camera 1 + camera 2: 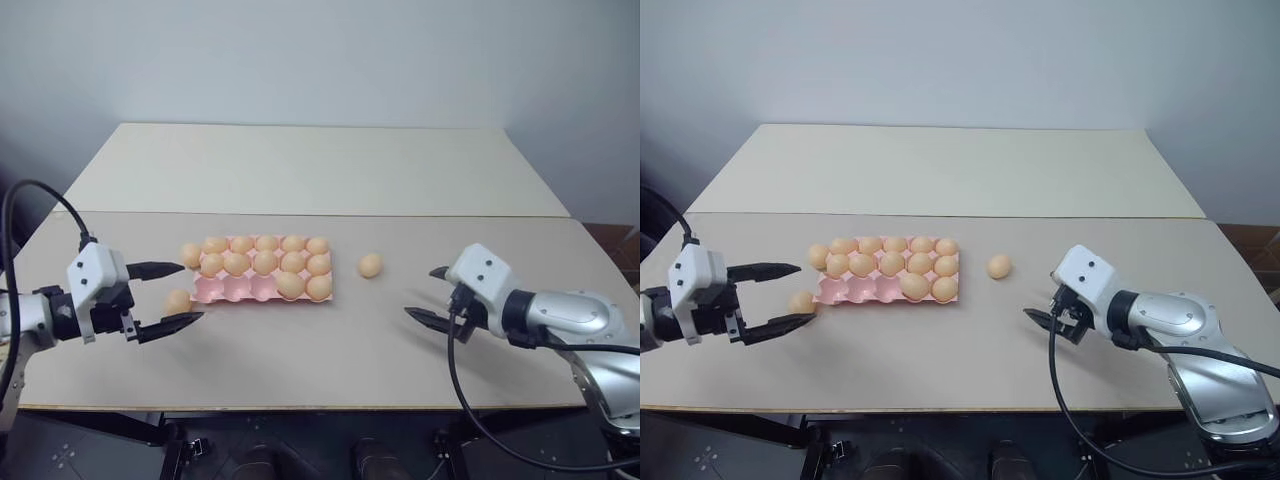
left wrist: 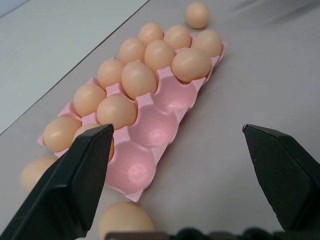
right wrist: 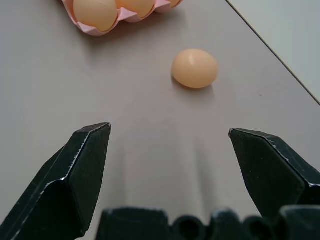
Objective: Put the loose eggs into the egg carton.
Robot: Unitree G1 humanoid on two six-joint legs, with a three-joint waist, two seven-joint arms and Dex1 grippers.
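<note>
The sides of the loose egg (image 1: 370, 265) (image 3: 195, 68) lying ahead of my right gripper, apart from the pink egg carton, should be gripped next by that gripper.
The pink egg carton (image 1: 228, 291) lies at the middle of the near table. Several eggs fill its back and middle rows and the two right-hand front cups, while three front cups (image 2: 150, 132) are bare. One loose egg (image 1: 370, 265) rests on the table right of the carton, ahead of my open right gripper (image 1: 420, 292) and apart from it (image 3: 195, 68). A second loose egg (image 1: 190, 254) touches the carton's left end. A third (image 1: 178, 300) sits by the front left corner, between the spread fingers of my open left gripper (image 1: 191, 293).
A second pale table (image 1: 320, 165) butts against the far side of the near one, with a seam between them. The near table's front edge (image 1: 300, 407) runs just below both grippers. Black cables hang from each wrist.
</note>
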